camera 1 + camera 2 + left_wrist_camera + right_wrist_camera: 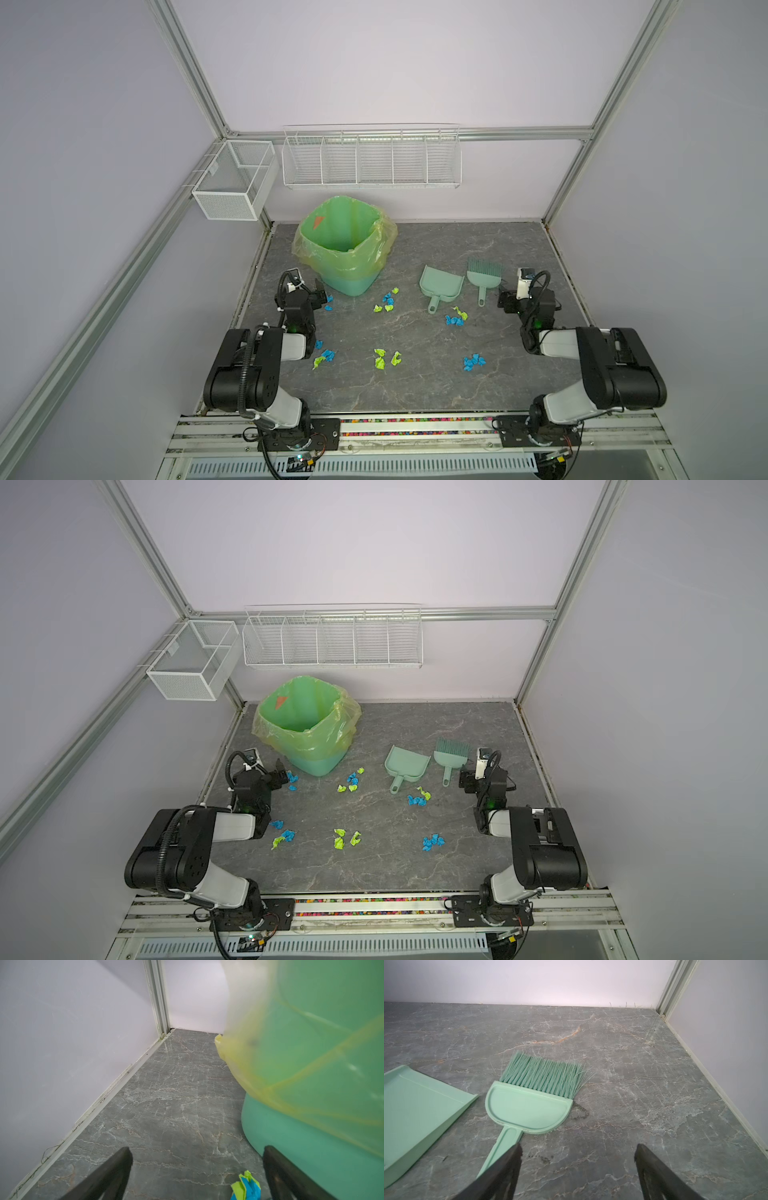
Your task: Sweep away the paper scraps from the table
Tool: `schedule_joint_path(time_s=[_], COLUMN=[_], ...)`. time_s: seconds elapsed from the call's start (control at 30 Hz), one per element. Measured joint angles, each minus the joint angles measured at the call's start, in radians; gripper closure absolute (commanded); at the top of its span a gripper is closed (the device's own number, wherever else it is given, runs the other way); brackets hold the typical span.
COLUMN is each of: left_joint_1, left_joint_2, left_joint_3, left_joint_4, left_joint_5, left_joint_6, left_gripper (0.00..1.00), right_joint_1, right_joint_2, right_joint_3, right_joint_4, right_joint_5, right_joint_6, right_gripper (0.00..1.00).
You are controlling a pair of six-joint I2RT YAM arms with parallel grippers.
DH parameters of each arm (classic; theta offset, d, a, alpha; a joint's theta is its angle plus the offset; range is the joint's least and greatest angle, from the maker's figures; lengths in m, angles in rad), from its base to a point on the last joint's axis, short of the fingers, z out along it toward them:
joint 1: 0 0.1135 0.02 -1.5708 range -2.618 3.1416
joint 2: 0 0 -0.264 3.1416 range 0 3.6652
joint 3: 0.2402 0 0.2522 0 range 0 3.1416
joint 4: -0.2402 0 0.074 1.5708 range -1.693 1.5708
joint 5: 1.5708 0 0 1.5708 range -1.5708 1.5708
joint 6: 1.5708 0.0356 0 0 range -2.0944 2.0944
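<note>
Next, I close my right gripper on the upper end of the brush's handle (482, 291) (507, 1140), just below the bristle head, because the brush is needed for sweeping.
Blue and lime-green paper scraps lie in several small clusters on the grey marbled table (415, 386): beside the bin (386, 301), near the dustpan handle (456, 318), at front right (473, 361), front middle (384, 358) and front left (324, 357). My left gripper (320, 295) (197, 1150) is open and empty, low beside the bin's base, with one scrap (246, 1187) on the table just inside its right finger. My right gripper (505, 301) (578, 1147) is open and empty, just right of the brush handle.
A green bin (347, 249) with a yellowish liner stands at the back left. A pale green dustpan (440, 284) (415, 1105) and brush (484, 278) (529, 1109) lie side by side at the right. Walls and aluminium framing edge the table. Wire baskets (370, 160) hang on the back wall.
</note>
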Motion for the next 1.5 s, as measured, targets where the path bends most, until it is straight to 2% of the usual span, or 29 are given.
schedule_joint_path(time_s=[1.0, 1.13, 1.2, 1.27, 1.4, 1.5], left_joint_1=[0.0, 0.0, 0.0, -0.001, -0.013, -0.076], left_joint_2=[-0.002, -0.108, -0.199, -0.299, -0.459, -0.569], left_joint_3=[-0.011, -0.072, -0.074, -0.068, -0.055, -0.021], left_joint_4=[0.04, 0.027, -0.026, -0.08, -0.204, -0.348], left_joint_5=[-0.012, -0.069, -0.094, -0.112, -0.155, -0.213], left_joint_6=[0.0, -0.019, -0.031, -0.045, -0.101, -0.143], left_gripper=[0.01, 0.0, 0.0, 0.0, 0.01, 0.01], right_joint_1=[0.011, 0.045, 0.063, 0.08, 0.092, 0.105], right_joint_2=[0.0, -0.011, -0.054, -0.11, -0.145, -0.145], right_joint_3=[0.0, 0.0, 0.013, 0.084, 0.36, 0.539], right_joint_4=[0.01, 0.012, -0.056, -0.205, -0.53, -0.726], right_joint_5=[0.017, 0.07, 0.11, 0.166, 0.265, 0.308], right_joint_6=[-0.008, -0.014, -0.017, -0.005, 0.095, 0.16], right_gripper=[0.12, 0.12, 0.12, 0.12, 0.12, 0.12])
